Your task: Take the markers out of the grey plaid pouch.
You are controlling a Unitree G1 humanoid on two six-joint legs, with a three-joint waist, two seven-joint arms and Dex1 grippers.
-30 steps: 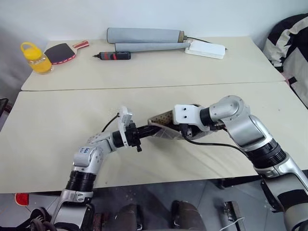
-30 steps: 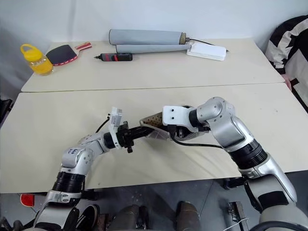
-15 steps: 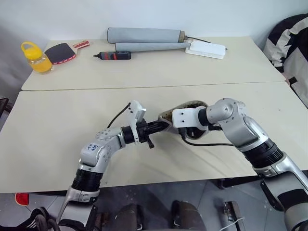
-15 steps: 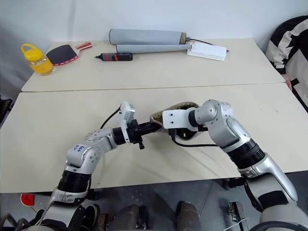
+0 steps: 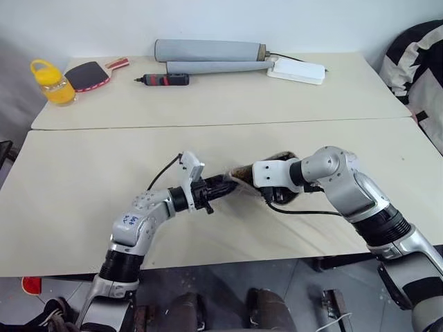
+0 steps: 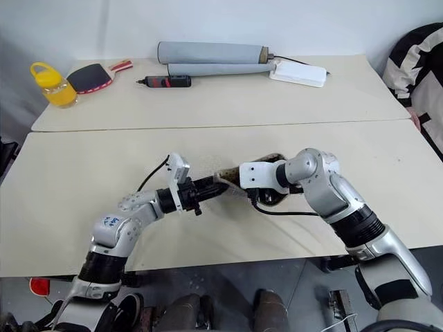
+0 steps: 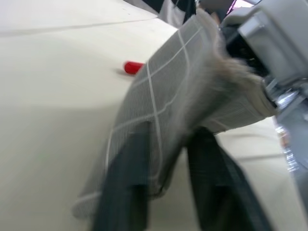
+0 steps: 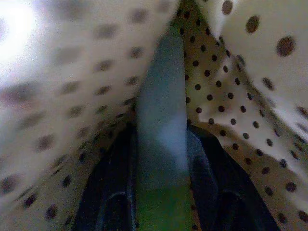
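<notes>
My left gripper will pinch the pouch opening's corner [image 5: 237,174] before my right gripper pulls the marker out, because the pouch's end sits loose between my left gripper's open fingers.
The grey plaid pouch [image 5: 242,173] lies at the middle of the near table, stretched between both hands. My left gripper [image 7: 171,139] is open, and its fingers [image 7: 125,192] straddle the pouch's [image 7: 163,96] end with table showing beside the fabric. My right gripper [image 8: 161,139] reaches into the pouch's mouth [image 6: 266,166], among the tan dotted lining [image 8: 240,96]. It is shut on a light green marker [image 8: 161,96]. A small red end [image 7: 133,67] lies on the table, poking out from behind the pouch; the rest of it is hidden.
On the far table lie two long grey rolled tubes [image 5: 208,51], a white box [image 5: 296,70], a black-and-red pen-like tool [image 5: 163,80], a red-and-black paddle [image 5: 86,75] and a yellow jar [image 5: 52,81]. A seam [image 5: 208,126] divides the two tables. Striped fabric [image 5: 415,55] sits at the right.
My left gripper's fingers have parted around the pouch's end. The pouch has sunk from a raised tilt to lie near the table, with the right gripper still inside it.
</notes>
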